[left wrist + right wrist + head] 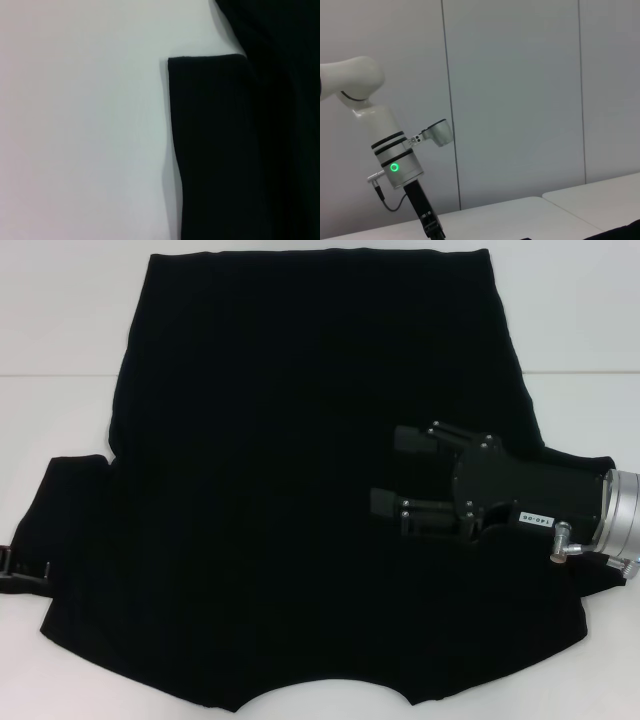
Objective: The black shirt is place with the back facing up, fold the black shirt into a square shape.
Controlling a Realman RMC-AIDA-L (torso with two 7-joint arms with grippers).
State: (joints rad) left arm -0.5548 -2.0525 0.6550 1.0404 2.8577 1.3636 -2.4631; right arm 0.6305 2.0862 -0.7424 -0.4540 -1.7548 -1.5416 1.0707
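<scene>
My left gripper is beside the sleeve that lies tucked in at the shirt's shoulder notch, so it should grip the sleeve's end [20, 590] and pull it out before folding.
The black shirt [300, 490] lies spread flat on the white table [60, 330], with its curved neckline at the near edge and its hem at the far side. My right gripper [398, 472] is over the shirt's right part, pointing left, open and empty. My left gripper [18, 568] shows only as a small dark piece at the table's left edge, beside the left sleeve [70, 510]. The left wrist view shows that sleeve [215, 150] flat on the table. The right wrist view shows the left arm [395, 160] pointing down at the table.
Bare white table [80, 130] lies left of the sleeve and beyond the hem. A pale panelled wall [520, 100] stands behind the table. A sliver of the shirt [626, 233] shows in the right wrist view.
</scene>
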